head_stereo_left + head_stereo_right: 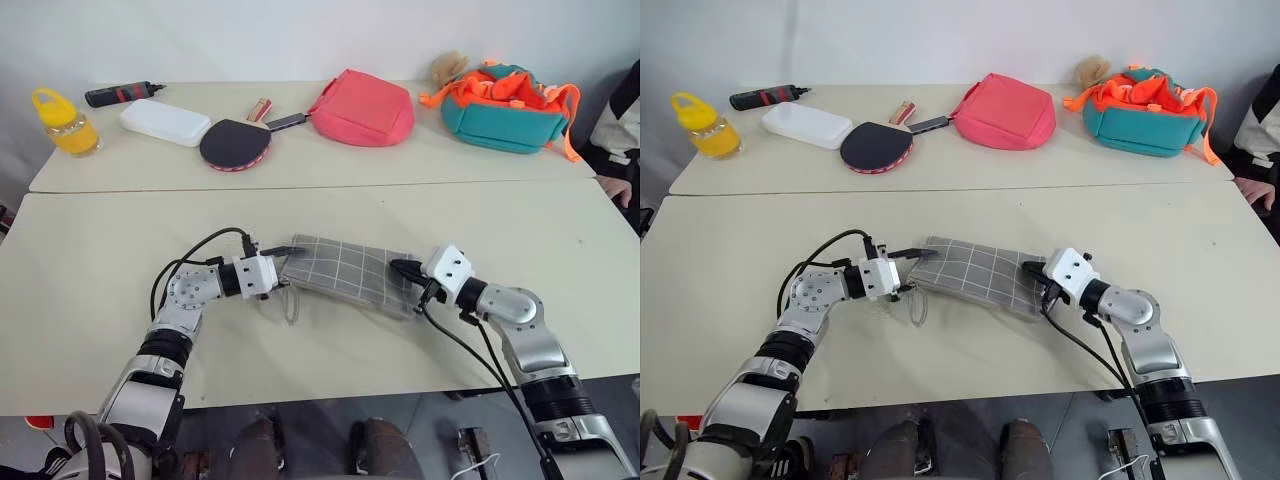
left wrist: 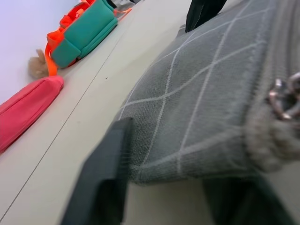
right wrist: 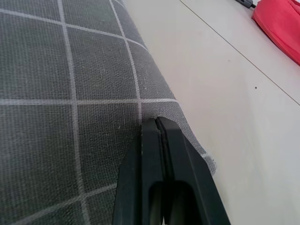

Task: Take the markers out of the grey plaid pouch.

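Observation:
The closed fingers of the robot's right gripper only press on the flat side of the grey plaid pouch, so they should open and grip the pouch's zipped edge (image 1: 400, 313) before unzipping.
The grey plaid pouch (image 1: 345, 270) lies crosswise at the middle of the near table, between my two grippers. My left gripper (image 1: 290, 265) is at its left end, where the zip pull and loop strap (image 1: 290, 303) are. One black finger (image 2: 101, 178) sits on each side of that end, not yet closed on the fabric. At the pouch's right end my right gripper (image 1: 405, 272) has its fingers (image 3: 157, 154) pressed together, only pressing on the flat cloth. The markers are hidden.
On the far table are a pink pouch (image 1: 362, 108), a teal and orange bag (image 1: 505, 105), a black paddle (image 1: 235, 143), a white box (image 1: 165, 122), a yellow bottle (image 1: 65, 122) and a thick black cordless screwdriver (image 1: 122, 94). A person's hand (image 1: 618, 187) rests at the right edge.

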Controlling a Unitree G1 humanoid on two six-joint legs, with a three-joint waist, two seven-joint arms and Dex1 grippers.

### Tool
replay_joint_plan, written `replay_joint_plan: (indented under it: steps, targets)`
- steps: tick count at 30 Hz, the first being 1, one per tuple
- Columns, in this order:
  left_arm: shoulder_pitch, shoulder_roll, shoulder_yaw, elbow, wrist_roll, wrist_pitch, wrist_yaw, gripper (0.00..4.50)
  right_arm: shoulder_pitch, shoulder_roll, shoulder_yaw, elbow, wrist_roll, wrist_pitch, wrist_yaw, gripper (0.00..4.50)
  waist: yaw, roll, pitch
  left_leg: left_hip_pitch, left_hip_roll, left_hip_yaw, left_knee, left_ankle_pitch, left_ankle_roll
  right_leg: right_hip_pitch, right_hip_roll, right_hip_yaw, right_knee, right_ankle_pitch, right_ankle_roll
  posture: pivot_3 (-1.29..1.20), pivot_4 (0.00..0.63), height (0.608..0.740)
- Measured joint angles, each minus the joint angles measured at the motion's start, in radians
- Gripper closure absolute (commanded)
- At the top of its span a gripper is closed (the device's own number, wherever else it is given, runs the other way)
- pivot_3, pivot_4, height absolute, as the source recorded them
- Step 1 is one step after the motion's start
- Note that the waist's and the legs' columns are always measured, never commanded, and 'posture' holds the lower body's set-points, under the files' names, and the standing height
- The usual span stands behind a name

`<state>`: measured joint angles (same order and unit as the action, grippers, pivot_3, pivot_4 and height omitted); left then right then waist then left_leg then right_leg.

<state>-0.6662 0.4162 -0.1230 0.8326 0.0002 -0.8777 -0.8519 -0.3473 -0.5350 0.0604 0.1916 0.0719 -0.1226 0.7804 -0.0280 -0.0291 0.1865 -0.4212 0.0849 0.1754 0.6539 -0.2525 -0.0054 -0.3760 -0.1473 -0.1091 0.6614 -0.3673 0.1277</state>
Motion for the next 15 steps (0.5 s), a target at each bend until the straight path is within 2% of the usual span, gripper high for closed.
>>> replay_joint_plan:
  steps: [3, 4, 10, 13, 15]
  targets:
    - [-0.005, 0.004, 0.006, -0.003, -0.009, -0.006, 0.000, 4.34, -0.001, 0.000, 0.000, 0.000, 0.001, 0.000, 0.003, 4.50, 0.000, 0.000, 0.000, 0.000, 0.000, 0.000, 0.000, 0.000, 0.000, 0.000, 0.000, 0.000, 0.000, 0.000, 0.000, 0.00, 0.150, 0.740]
    - [-0.007, 0.005, 0.006, -0.005, -0.012, -0.007, -0.001, 4.48, -0.001, 0.000, 0.000, 0.000, 0.003, 0.000, 0.003, 4.50, 0.000, 0.000, 0.000, 0.000, 0.000, 0.000, 0.000, 0.000, 0.000, 0.000, 0.000, 0.000, 0.000, 0.000, 0.000, 0.00, 0.150, 0.740]
    - [0.009, 0.014, 0.006, -0.034, -0.018, 0.002, 0.004, 4.48, -0.024, 0.000, -0.005, -0.026, 0.062, 0.049, 0.025, 4.50, -0.001, 0.000, 0.000, 0.000, 0.000, -0.001, 0.000, 0.000, 0.000, 0.000, 0.000, 0.000, 0.000, 0.000, 0.000, 0.00, 0.150, 0.740]
    - [0.026, 0.018, 0.007, -0.065, -0.016, 0.037, 0.027, 4.50, -0.059, -0.001, -0.014, -0.106, 0.132, 0.120, 0.061, 3.88, -0.001, 0.000, 0.000, 0.000, 0.000, -0.003, 0.000, 0.000, 0.000, 0.000, 0.000, 0.000, 0.001, 0.000, 0.000, 0.00, 0.150, 0.740]
    - [0.051, 0.021, 0.010, -0.116, -0.014, 0.096, 0.057, 4.50, -0.092, -0.002, -0.019, -0.191, 0.182, 0.175, 0.082, 3.17, -0.001, 0.000, 0.000, 0.000, 0.000, -0.003, 0.000, 0.000, 0.000, -0.001, 0.000, 0.000, 0.001, 0.000, 0.000, 0.00, 0.150, 0.740]
